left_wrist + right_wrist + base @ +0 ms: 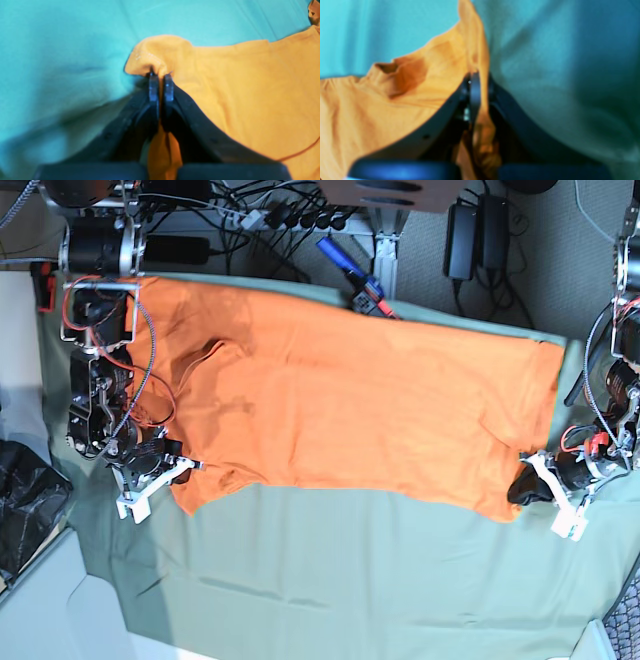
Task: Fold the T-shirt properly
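The robot's right gripper will let go of the T-shirt's far corner at the collar end, about halfway to the T-shirt's near edge (141, 374).
The orange T-shirt (350, 410) lies spread lengthwise on the sage-green cloth (350, 570), collar toward the base view's left. My right gripper (178, 472) is at the shirt's far corner at the collar end. In the right wrist view that gripper (481, 80) is shut on a pinched ridge of the T-shirt (370, 112), with fabric bunched between the fingers. My left gripper (522, 485) is at the far hem corner. The left wrist view shows it (161, 78) shut on a raised fold of the T-shirt (250, 87).
The green cloth (62, 50) reaches well beyond the shirt's far edge. Cables and power bricks (465, 225) lie past the near edge, with a blue and red tool (355, 280) beside the shirt. A black bag (25, 500) sits at the left.
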